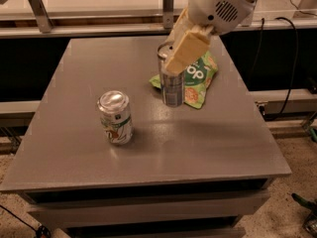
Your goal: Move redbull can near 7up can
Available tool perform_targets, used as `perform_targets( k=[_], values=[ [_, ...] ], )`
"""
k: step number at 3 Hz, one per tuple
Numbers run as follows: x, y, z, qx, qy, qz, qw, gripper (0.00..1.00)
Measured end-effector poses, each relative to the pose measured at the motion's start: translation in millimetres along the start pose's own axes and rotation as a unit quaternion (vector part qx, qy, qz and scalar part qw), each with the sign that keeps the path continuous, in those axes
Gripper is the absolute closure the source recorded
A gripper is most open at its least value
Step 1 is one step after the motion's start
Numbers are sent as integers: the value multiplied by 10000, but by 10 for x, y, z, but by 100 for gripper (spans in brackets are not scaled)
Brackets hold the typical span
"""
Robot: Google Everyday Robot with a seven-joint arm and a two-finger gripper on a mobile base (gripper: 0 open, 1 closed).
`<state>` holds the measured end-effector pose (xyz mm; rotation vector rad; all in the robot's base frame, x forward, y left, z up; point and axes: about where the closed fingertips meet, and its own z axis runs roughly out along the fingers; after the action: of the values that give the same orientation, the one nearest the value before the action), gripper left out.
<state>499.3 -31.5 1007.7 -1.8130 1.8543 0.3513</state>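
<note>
Next, I release the redbull can, now upright over the table's middle, on the grey table [139, 126] close against the 7up can, toward the green snack bag.
The redbull can [172, 89] is a slim silver can with bluish panels, held upright over the middle of the grey table [148, 148]. My gripper [179, 51] comes down from the upper right and is shut on the can's top part; a cream finger pad [186, 52] covers its upper side. The 7up can [115, 117], shorter and wider with a whitish body and green and red marks, stands upright to the front left, about a can's height away from the redbull can.
A green snack bag [199, 79] lies flat just behind and right of the redbull can. A metal rail with posts [89, 29] runs along the far edge. The table's front edge drops to shelves below.
</note>
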Motion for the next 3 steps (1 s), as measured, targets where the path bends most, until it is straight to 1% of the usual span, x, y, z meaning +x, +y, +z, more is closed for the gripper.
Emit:
perform_targets(
  k=[1, 2, 3],
  values=[
    [-59, 199, 304, -492, -275, -112, 9983, 100],
    [-330, 318, 668, -685, -466, -569, 9949, 100],
    [-330, 318, 668, -685, -466, -569, 9949, 100]
  ],
)
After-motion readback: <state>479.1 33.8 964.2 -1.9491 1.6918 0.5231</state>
